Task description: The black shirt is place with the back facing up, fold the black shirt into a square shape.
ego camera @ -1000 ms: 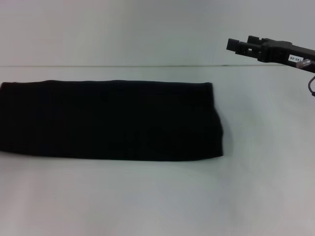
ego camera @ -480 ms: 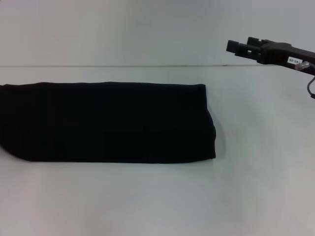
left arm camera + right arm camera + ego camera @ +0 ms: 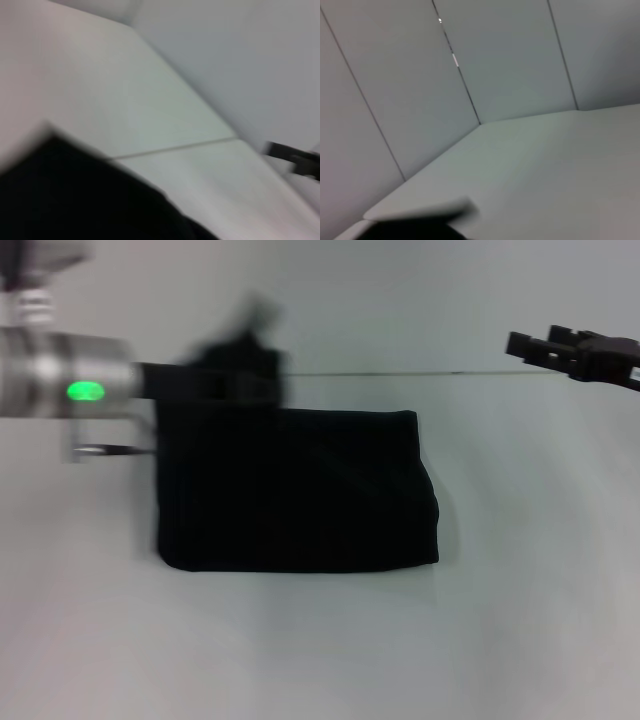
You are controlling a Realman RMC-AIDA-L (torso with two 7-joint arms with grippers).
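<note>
Next, my left gripper releases the raised part of the black shirt, now hanging from it, at the shirt's rounded edge (image 3: 440,490), folded across.
The black shirt (image 3: 300,490) lies on the white table as a folded block, its right edge rounded. Its left part is lifted and hangs from my left gripper (image 3: 245,365), which is blurred above the shirt's far left corner and appears shut on the fabric. The left arm's silver wrist with a green light (image 3: 85,390) reaches in from the left. The left wrist view shows black shirt fabric (image 3: 75,200) close beneath the camera. My right gripper (image 3: 530,345) hovers at the upper right, away from the shirt, holding nothing.
The white table (image 3: 320,660) stretches bare in front of and to the right of the shirt. A thin seam (image 3: 480,373) runs across it at the far side. Grey wall panels (image 3: 520,60) stand behind.
My left arm has come into view from the left and carried the shirt's left end up and rightward, so the shirt looks much shorter. The right gripper has drawn back to the right.
</note>
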